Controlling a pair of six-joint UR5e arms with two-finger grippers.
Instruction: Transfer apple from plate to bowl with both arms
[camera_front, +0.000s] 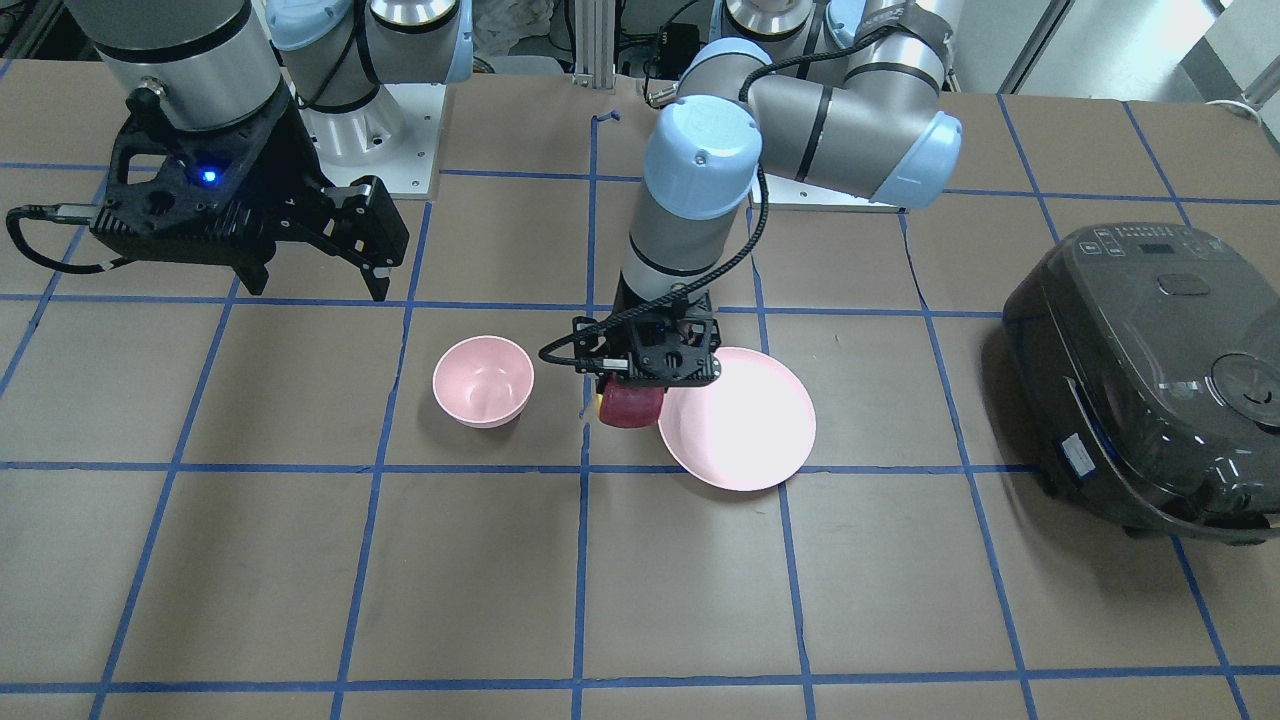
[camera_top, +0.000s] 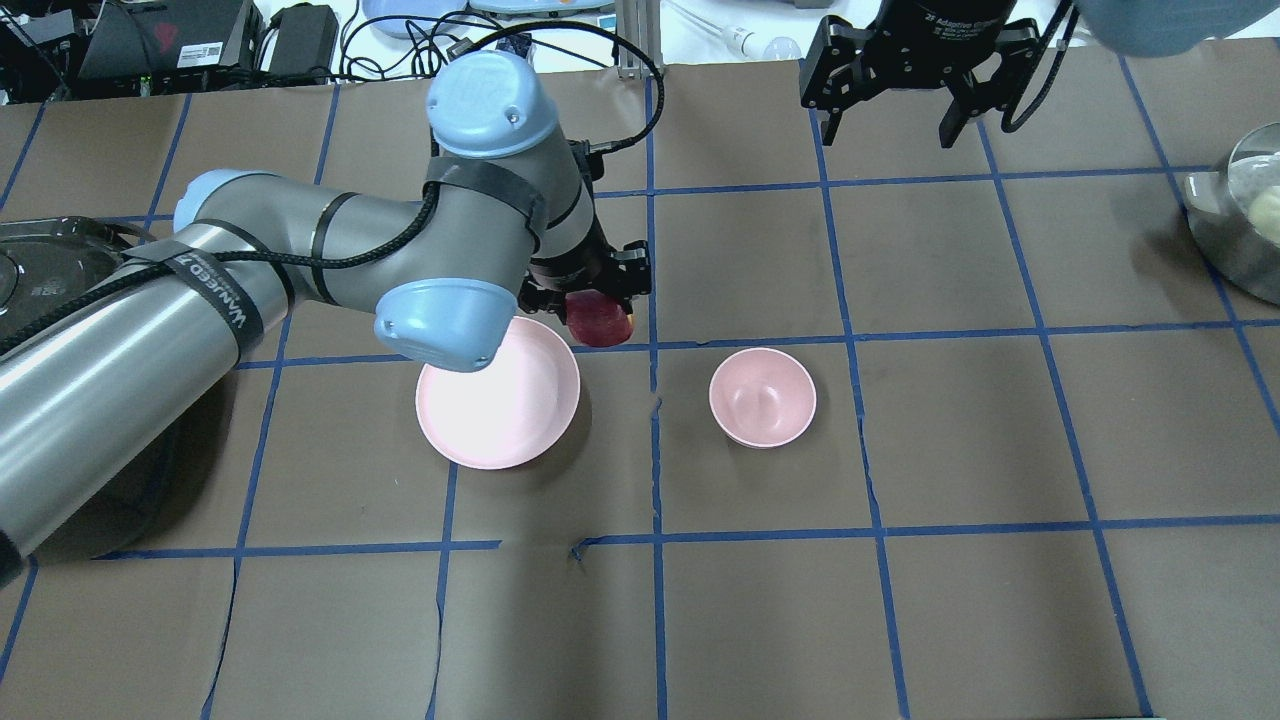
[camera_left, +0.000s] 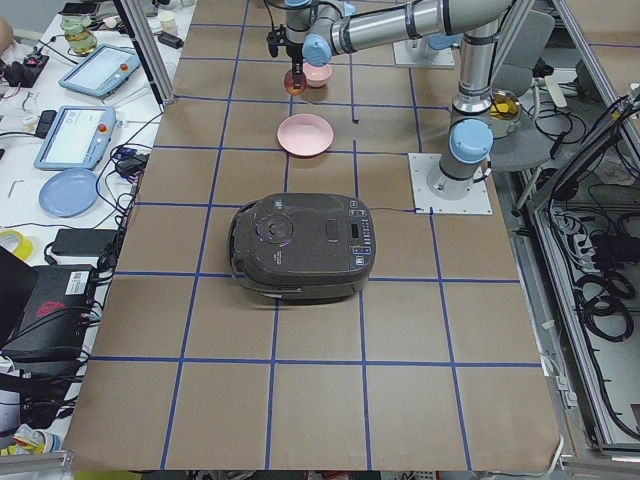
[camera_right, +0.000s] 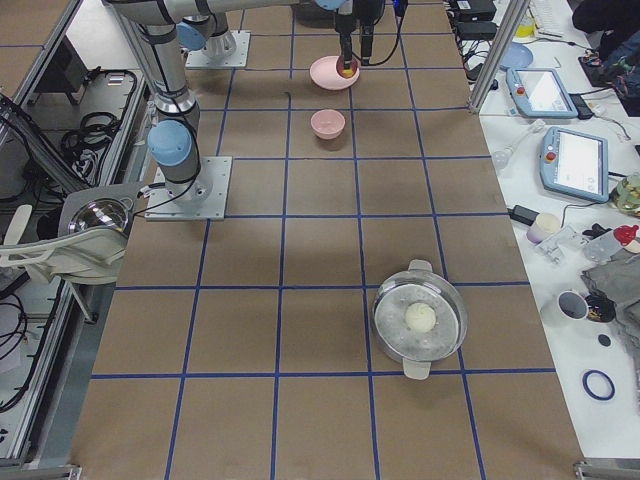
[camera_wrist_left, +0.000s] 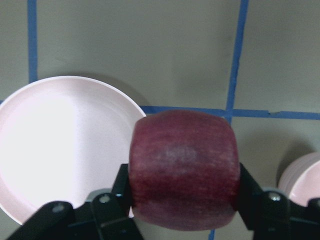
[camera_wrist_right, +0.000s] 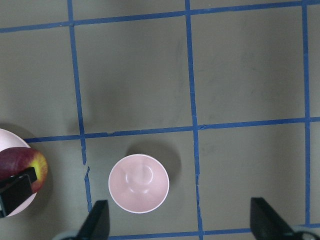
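Observation:
The dark red apple, now held just off the plate's edge, will leave my left gripper's hold as I let go of it in the middle of the small pink bowl (camera_front: 485, 384).
My left gripper (camera_front: 632, 400) is shut on the dark red apple (camera_front: 631, 405) and holds it above the table, just off the edge of the pale pink plate (camera_front: 740, 425), on the side toward the bowl. In the left wrist view the apple (camera_wrist_left: 183, 169) sits between the two fingers, with the plate (camera_wrist_left: 55, 145) at the left. The small pink bowl (camera_front: 483, 381) stands empty a short way off. My right gripper (camera_front: 318, 275) is open and empty, high above the table behind the bowl. The right wrist view shows the bowl (camera_wrist_right: 138, 183) below and the apple (camera_wrist_right: 25, 167) at the left edge.
A black rice cooker (camera_front: 1150, 380) stands on the robot's left side of the table. A steel pot (camera_top: 1240, 215) with a pale round thing in it stands at the far right in the overhead view. Blue tape lines grid the brown table.

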